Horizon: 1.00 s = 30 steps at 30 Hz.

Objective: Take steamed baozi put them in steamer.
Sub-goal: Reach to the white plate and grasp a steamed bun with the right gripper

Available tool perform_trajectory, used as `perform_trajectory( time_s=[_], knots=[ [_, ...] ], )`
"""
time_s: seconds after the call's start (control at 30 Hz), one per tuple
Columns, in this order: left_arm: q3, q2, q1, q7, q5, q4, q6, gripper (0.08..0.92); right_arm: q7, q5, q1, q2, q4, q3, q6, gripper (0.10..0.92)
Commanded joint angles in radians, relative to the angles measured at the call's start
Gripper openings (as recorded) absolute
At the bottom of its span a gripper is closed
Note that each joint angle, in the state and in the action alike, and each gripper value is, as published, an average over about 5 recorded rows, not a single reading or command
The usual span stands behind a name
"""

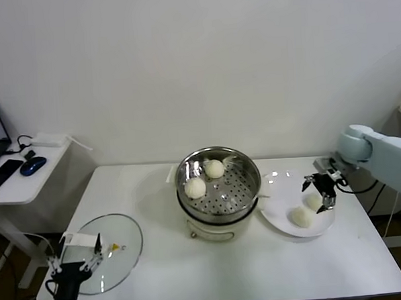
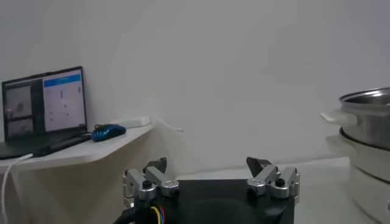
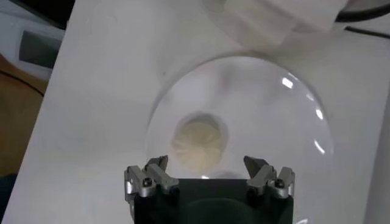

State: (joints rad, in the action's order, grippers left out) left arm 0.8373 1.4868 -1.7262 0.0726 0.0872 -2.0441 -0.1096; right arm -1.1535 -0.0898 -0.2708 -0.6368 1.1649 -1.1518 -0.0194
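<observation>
The front baozi on the white plate is the one nearer the steamer. Next, my right gripper closes on the sides of the front baozi [image 1: 301,216] [image 3: 199,145].
The steamer [image 1: 218,183], a shiny steel pot on a cream base, stands mid-table with two baozi [image 1: 196,188] [image 1: 215,168] on its perforated floor. To its right a white plate [image 1: 278,200] carries two more baozi [image 1: 301,216] [image 1: 314,202]. My right gripper [image 1: 320,187] hangs open just above the farther of those two, fingers spread on either side and not touching it. In the right wrist view that baozi [image 3: 198,141] lies on the plate [image 3: 274,122] ahead of the open right gripper [image 3: 208,165]. My left gripper [image 1: 77,254] [image 2: 209,165] waits open and empty at the table's front left.
A glass lid [image 1: 105,252] lies flat on the table beside the left gripper. A side desk [image 1: 20,183] at the far left holds a laptop [image 2: 42,106] and a blue mouse [image 1: 32,165]. The steamer's wall [image 2: 368,115] shows in the left wrist view.
</observation>
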Motion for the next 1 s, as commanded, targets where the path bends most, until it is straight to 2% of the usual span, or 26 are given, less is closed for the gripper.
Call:
perform_trajectory(
  time_s=[0.03, 1.0],
  knots=[
    [0.008, -0.007, -0.004, 0.000, 0.006, 0.004, -0.001, 0.823, 0.008, 0.085, 0.160, -0.045, -0.076, 0.106, -0.008, 0.823],
    [0.006, -0.006, 0.006, -0.001, 0.023, 0.014, 0.009, 0.823, 0.049, 0.147, 0.217, -0.120, -0.152, 0.158, -0.029, 0.823]
  ],
)
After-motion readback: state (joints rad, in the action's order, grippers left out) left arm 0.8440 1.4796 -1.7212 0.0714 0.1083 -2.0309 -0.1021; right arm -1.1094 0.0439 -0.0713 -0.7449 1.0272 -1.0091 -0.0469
